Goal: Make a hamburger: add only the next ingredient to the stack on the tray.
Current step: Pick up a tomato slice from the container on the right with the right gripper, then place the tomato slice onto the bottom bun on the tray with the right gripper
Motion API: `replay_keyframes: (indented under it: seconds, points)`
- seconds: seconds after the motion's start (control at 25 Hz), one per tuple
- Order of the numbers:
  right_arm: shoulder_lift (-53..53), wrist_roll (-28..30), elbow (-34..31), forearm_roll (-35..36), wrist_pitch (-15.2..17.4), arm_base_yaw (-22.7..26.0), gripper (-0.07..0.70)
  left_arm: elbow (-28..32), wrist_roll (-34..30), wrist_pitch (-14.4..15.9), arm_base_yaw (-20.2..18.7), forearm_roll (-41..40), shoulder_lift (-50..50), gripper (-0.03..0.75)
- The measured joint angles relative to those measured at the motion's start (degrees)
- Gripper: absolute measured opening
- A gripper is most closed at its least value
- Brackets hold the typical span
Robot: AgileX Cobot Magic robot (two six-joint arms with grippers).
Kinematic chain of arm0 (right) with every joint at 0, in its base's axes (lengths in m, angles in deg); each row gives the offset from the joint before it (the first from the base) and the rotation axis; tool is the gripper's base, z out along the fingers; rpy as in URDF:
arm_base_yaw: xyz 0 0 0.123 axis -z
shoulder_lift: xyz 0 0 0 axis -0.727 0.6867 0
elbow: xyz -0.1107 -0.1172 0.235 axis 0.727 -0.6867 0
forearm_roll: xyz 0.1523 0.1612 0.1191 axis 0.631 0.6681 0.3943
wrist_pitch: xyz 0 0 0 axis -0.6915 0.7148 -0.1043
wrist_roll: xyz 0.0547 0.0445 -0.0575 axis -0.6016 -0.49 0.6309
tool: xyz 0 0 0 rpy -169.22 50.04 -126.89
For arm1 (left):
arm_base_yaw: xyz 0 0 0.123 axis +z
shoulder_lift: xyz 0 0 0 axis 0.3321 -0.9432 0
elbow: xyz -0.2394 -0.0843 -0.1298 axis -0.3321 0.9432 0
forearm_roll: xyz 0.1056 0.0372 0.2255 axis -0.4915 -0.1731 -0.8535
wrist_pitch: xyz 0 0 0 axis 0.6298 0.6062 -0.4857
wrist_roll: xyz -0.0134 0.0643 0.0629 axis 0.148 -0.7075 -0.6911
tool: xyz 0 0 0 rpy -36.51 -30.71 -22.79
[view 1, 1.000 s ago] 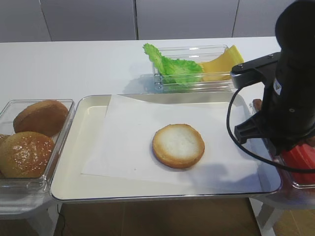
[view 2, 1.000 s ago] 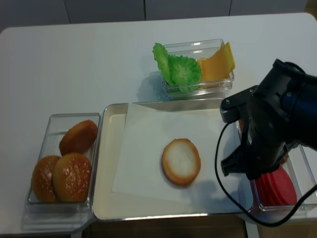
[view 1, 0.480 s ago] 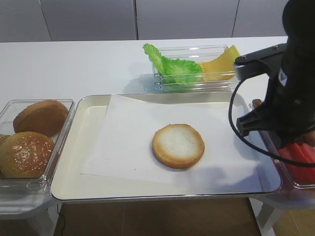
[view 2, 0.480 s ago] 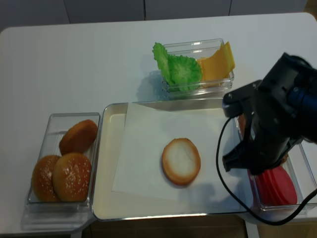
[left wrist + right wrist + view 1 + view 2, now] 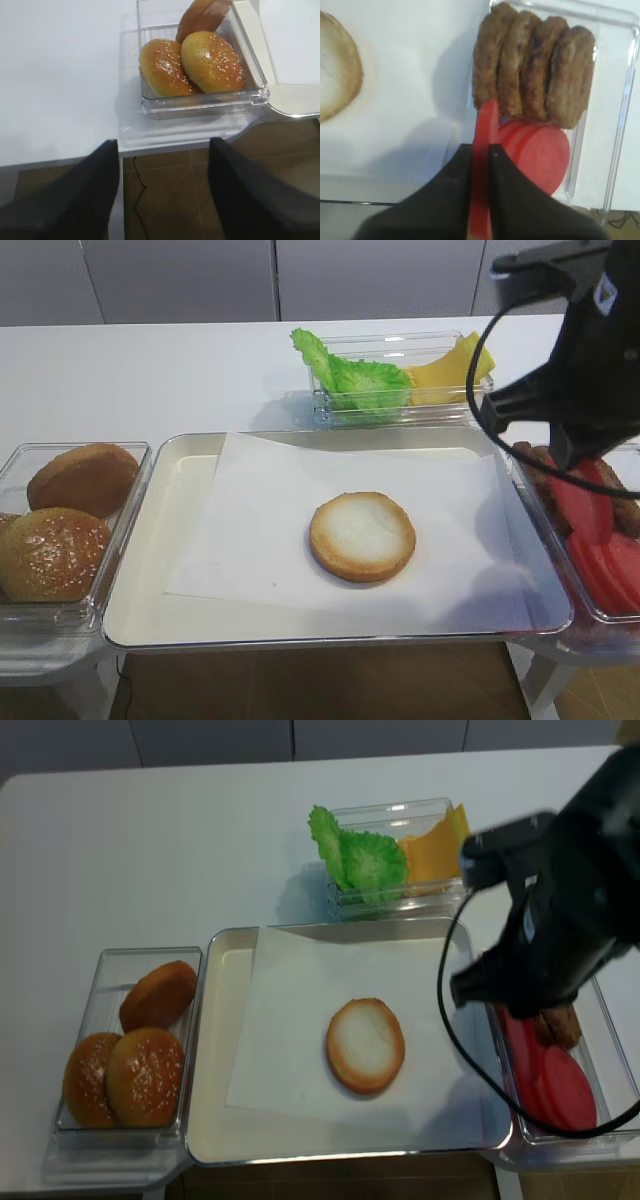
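My right gripper is going to release the tomato slice flat on the cut side of the bun bottom (image 5: 371,1052) (image 5: 324,72). The slice now hangs above the clear box's edge.
The tomato slice (image 5: 485,117) hangs edge-on between the black fingers of my right gripper (image 5: 480,149), which is shut on it above the left edge of the clear box (image 5: 615,130) of slices and patties. In the high view the slice (image 5: 586,502) hangs below the arm, right of the tray (image 5: 150,540). The bun bottom (image 5: 362,536) lies cut face up on the tray's white paper, left of the gripper. My left gripper (image 5: 164,142) is open with nothing in it, over the table's front edge near the sesame buns (image 5: 190,65).
More red slices (image 5: 542,152) and several brown patties (image 5: 535,75) remain in the right box. A clear box with lettuce (image 5: 350,375) and cheese (image 5: 450,368) stands behind the tray. The bun box (image 5: 60,530) sits at the tray's left.
My right gripper has shut on a tomato slice and risen out of the right box with it. The bun bottom and the left gripper's side have not moved.
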Motion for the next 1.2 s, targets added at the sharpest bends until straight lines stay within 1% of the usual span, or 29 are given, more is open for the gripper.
replay_keyframes:
  seconds: [0.24, 0.4, 0.56, 0.84, 0.96, 1.08, 1.2]
  points:
    - [-0.36, 2.88, 8.16, 2.1, 0.57, 0.0, 0.078, 0.0, 0.0, 0.0, 0.0, 0.0, 0.0, 0.419]
    - [1.77, 5.37, 11.18, 4.79, -0.07, 0.0, 0.078, 0.0, 0.0, 0.0, 0.0, 0.0, 0.0, 0.419]
    - [6.33, 7.83, 11.31, 7.61, -2.15, -0.43, 0.078, 0.0, 0.0, 0.0, 0.0, 0.0, 0.0, 0.419]
    - [14.06, 9.31, 11.31, 6.35, -8.05, -4.92, 0.078, 0.0, 0.0, 0.0, 0.0, 0.0, 0.0, 0.419]
    - [16.22, 9.61, 11.31, 6.21, -10.91, -5.74, 0.078, 0.0, 0.0, 0.0, 0.0, 0.0, 0.0, 0.419]
    - [17.27, 10.73, 11.31, 6.41, -12.55, -5.84, 0.078, 0.0, 0.0, 0.0, 0.0, 0.0, 0.0, 0.419]
    - [17.59, 11.11, 11.31, 6.56, -13.26, -5.84, 0.078, 0.0, 0.0, 0.0, 0.0, 0.0, 0.0, 0.419]
